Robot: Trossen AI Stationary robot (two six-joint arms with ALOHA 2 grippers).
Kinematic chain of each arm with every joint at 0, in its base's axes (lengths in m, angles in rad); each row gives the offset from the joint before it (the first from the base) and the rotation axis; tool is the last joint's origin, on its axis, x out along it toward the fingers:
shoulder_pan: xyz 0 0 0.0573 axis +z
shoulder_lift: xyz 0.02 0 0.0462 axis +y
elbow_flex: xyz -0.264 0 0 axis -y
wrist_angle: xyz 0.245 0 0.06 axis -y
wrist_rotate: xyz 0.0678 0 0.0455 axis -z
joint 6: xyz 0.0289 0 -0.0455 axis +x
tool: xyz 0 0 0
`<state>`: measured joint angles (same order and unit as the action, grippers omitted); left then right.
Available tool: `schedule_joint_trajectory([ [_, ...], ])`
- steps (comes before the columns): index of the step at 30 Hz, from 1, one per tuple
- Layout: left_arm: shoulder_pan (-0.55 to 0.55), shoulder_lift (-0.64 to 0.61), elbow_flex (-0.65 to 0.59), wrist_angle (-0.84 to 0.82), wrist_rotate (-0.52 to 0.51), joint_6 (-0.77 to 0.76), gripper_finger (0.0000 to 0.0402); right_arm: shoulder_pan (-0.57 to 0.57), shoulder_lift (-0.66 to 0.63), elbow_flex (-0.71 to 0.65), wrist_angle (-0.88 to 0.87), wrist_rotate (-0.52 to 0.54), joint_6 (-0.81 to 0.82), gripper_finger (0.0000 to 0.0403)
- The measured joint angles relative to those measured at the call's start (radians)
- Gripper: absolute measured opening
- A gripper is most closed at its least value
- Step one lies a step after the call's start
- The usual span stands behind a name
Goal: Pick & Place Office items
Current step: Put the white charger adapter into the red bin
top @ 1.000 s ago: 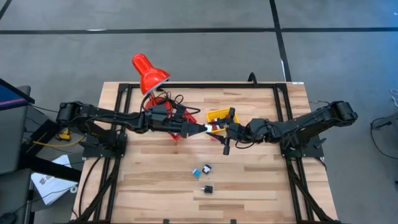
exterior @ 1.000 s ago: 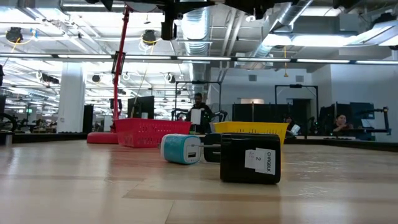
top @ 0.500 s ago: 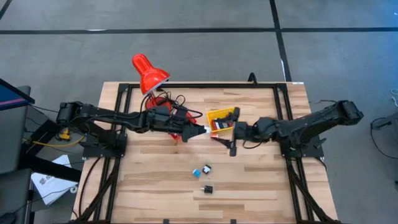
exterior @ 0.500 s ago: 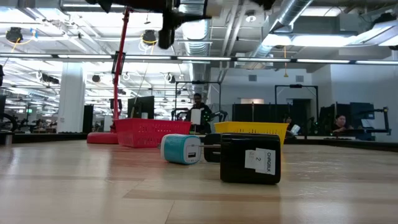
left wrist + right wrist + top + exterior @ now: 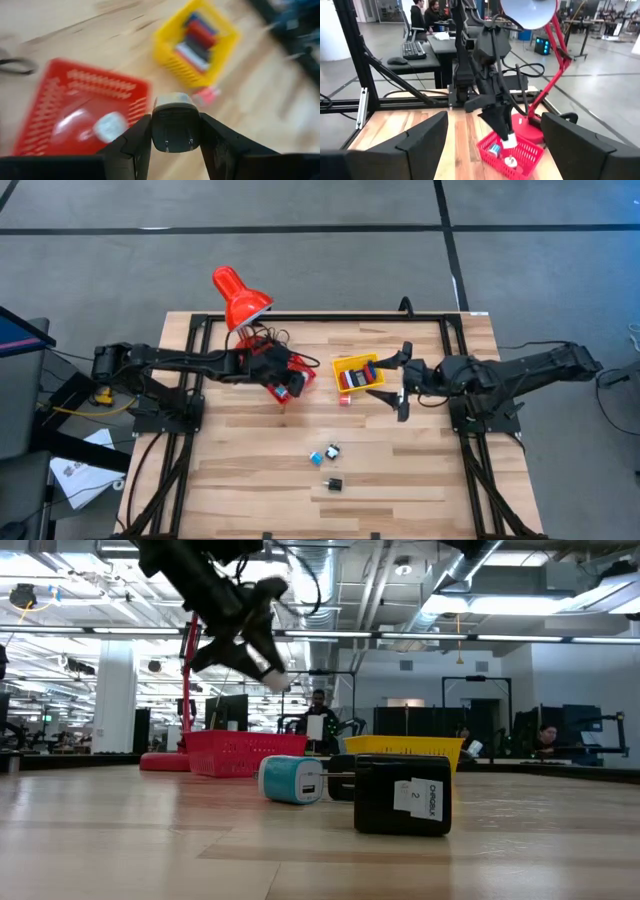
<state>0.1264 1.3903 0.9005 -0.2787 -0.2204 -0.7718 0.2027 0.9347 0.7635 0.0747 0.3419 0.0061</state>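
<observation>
The robot's left gripper should release the white charger adapter in the red basket (image 5: 287, 376) (image 5: 73, 123) next to the other white piece, toward the lamp.
My left gripper (image 5: 175, 131) is shut on a small white block with a black end (image 5: 175, 120), the white charger adapter, and holds it above the red basket (image 5: 287, 376). This basket has a few white pieces in it (image 5: 110, 126). To its right, the yellow basket (image 5: 357, 371) holds several flat pieces. A tiny red piece (image 5: 347, 400) lies on the table beside it. A cyan block (image 5: 290, 780), a black-and-white one (image 5: 332, 450) and a black one (image 5: 403, 795) lie on the near half of the table. My right gripper (image 5: 398, 383) stands open and holds nothing, to the right of the yellow basket. My left gripper pinches the small block by its two opposite sides (image 5: 156, 131) between the two fingers. The fingers (image 5: 262, 658) slant down from the table's left. The block's white part (image 5: 277, 682) sticks out past the fingertips. The block is clear of everything, above the red basket.
A red desk lamp (image 5: 238, 297) stands at the far left behind the red basket, with dark cables (image 5: 270, 340) around its foot. Black frame rails (image 5: 195, 380) run along the table's left and right sides. Bare wood lies along the near edge (image 5: 400, 490).
My left gripper has drawn back from beside the yellow basket toward the table's left. It has tipped downward and sunk over the red basket, with the block still in it. My right gripper has pulled back toward the table's right edge, away from the left one.
</observation>
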Motion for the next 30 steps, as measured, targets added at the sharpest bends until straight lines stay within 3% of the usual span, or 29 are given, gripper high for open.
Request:
schedule_joint_trajectory([
  [14,0.097,0.013,0.0,-0.24,-0.034,-0.02,0.0134,-0.003,0.172,0.0,0.077,0.0,0.021,0.0312],
  [22,0.099,0.106,0.0,-0.244,-0.034,-0.021,0.0134,-0.001,0.217,0.0,0.22,-0.001,-0.014,0.0312],
  [30,0.099,0.204,0.0,-0.23,-0.034,-0.021,0.0137,-0.001,0.203,0.0,0.214,-0.001,-0.014,0.0312],
])
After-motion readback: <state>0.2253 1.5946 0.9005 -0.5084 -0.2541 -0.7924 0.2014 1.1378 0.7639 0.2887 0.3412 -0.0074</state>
